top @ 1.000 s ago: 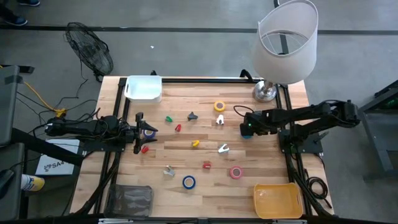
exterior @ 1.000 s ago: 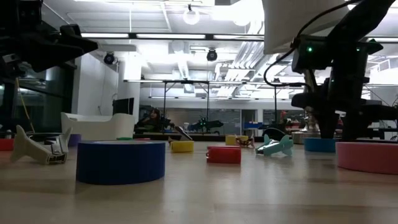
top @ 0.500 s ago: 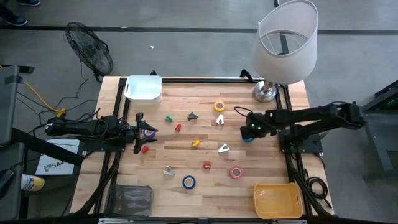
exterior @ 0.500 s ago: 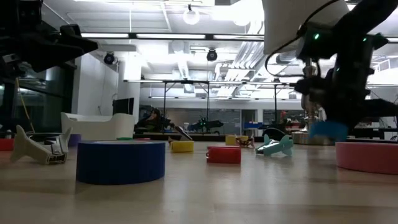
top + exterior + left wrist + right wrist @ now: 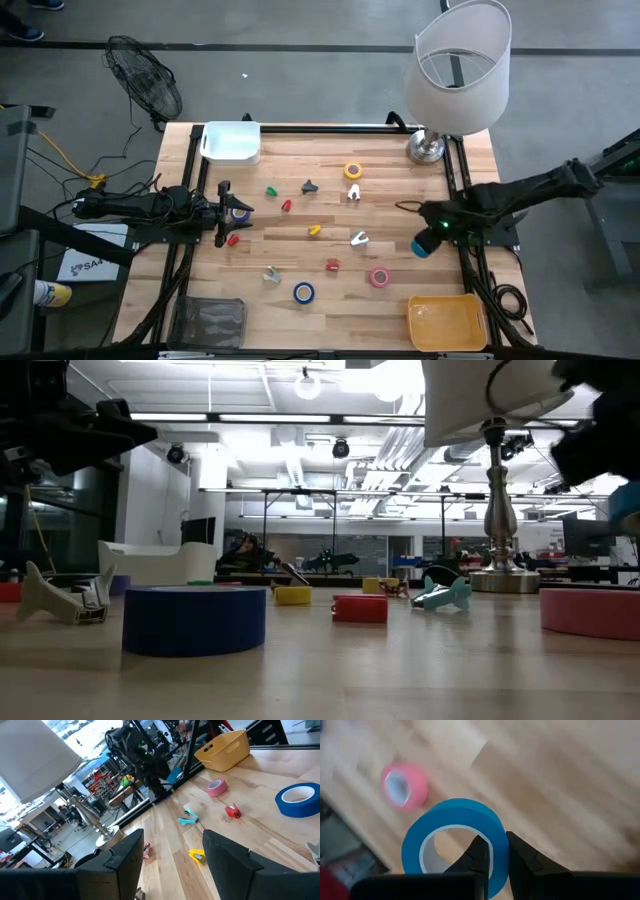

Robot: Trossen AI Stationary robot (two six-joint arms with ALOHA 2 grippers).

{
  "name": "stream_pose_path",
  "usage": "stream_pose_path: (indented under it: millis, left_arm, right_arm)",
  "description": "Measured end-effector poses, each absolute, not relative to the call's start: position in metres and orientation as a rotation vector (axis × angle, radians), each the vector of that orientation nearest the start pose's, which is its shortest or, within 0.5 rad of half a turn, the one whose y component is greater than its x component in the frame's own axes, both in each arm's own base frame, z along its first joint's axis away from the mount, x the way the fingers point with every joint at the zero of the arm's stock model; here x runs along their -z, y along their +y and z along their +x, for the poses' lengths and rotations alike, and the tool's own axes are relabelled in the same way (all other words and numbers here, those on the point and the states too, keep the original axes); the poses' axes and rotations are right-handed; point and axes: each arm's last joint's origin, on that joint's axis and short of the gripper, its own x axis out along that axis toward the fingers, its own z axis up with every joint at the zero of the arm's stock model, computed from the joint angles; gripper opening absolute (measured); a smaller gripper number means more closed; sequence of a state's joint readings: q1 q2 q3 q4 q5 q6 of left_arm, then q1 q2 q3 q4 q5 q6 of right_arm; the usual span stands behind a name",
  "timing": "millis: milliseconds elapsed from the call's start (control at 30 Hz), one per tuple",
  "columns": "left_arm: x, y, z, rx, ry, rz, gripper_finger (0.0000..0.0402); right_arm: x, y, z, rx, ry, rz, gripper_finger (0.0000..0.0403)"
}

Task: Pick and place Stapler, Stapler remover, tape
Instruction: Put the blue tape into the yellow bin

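Observation:
The robot's right gripper needs to release the light-blue tape roll inside the yellow bin, near the corner (image 5: 427,315) closest to the pink tape roll.
My right gripper (image 5: 430,238) hovers over the table's right side, shut on a light-blue tape roll (image 5: 451,839), which also shows in the high view (image 5: 421,248). A pink tape roll (image 5: 379,277), a dark-blue tape roll (image 5: 304,293) and a yellow tape roll (image 5: 353,171) lie flat on the wood. Small staplers and staple removers are scattered mid-table: red (image 5: 332,265), yellow (image 5: 314,231), pale teal (image 5: 358,238). My left gripper (image 5: 175,855) waits open at the table's left side (image 5: 225,212). My right gripper pinches the wall of the light-blue roll (image 5: 497,851): one finger (image 5: 479,851) stands inside the ring and the other (image 5: 520,854) outside. The fingers slant steeply down from above. The roll is lifted clear of the table, with its open face toward the wrist camera.
A yellow bin (image 5: 446,322) stands at the near right corner, a white bin (image 5: 231,141) at the far left and a clear container (image 5: 210,322) at the near left. A lamp (image 5: 455,70) stands at the far right corner.
My right gripper has shut on the light-blue tape roll and lifted it off the table. It has carried the roll toward the table's near right, rolling its wrist on the way. The roll now hangs clear above the wood.

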State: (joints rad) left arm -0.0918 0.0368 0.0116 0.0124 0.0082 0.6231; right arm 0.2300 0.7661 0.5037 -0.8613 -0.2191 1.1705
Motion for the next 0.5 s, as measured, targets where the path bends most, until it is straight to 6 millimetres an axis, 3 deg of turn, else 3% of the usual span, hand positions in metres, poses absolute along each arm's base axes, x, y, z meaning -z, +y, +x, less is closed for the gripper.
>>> stream_pose_path:
  millis: [233, 500]
  left_arm:
    - [-0.166, -0.009, 0.099, 0.101, -0.019, 0.624, 0.0199]
    - [-0.166, -0.009, 0.099, 0.101, -0.019, 0.623, 0.0199]
  right_arm:
    - [-0.201, 0.063, 0.108, 0.118, 1.301, 0.903, 0.0031]
    - [-0.230, 0.095, 0.107, 0.047, 1.303, 0.685, 0.0031]
